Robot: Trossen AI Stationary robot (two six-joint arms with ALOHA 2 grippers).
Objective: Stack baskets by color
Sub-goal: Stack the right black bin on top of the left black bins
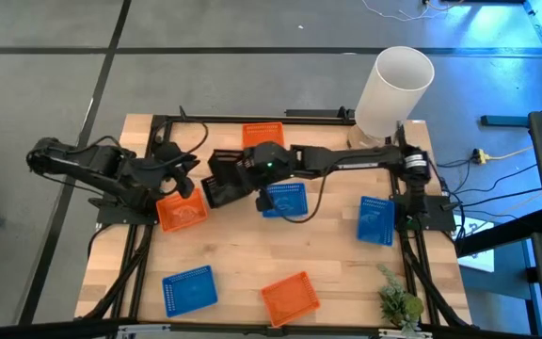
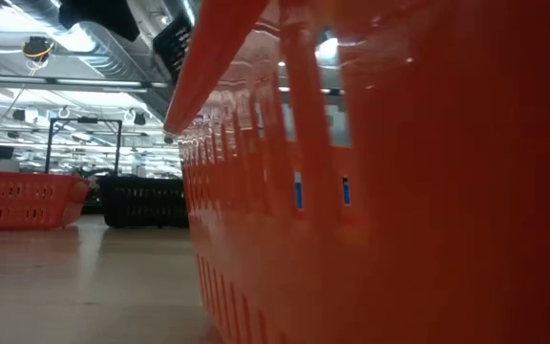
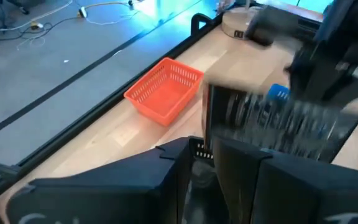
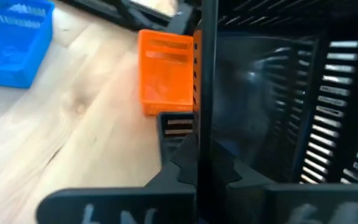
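Observation:
Next, my right gripper lets go of the black basket inside the other black basket (image 1: 244, 185) that rests on the table.
My right gripper (image 1: 241, 175) reaches from the table's right to mid-table, shut on a black basket (image 1: 220, 171) that hangs high in the low view (image 2: 175, 43). A second black basket (image 2: 146, 201) rests on the table under it. My left gripper (image 1: 192, 181) hovers just left of them, above an orange basket (image 1: 182, 213). Its fingers (image 3: 197, 158) stand a narrow gap apart with nothing between them. Other orange baskets lie at the far edge (image 1: 263, 135) and the near edge (image 1: 290, 297). Blue baskets lie mid-table (image 1: 285, 199), right (image 1: 376, 219) and near left (image 1: 189, 289). My right gripper pinches one thin wall of the black basket (image 4: 207, 93) between its two fingers; the wall shows edge-on, running out from the fingertips. The fingers come from the table's right, slanting down. The basket is lifted clear of the table and tilted on its side, its slotted inside (image 4: 328, 106) showing.
A tall white cylinder (image 1: 395, 89) stands at the far right corner and a small green plant (image 1: 398, 301) at the near right. Black frame rails (image 1: 252, 118) run along the table's far and side edges. Bare wood lies in the middle toward the near edge.

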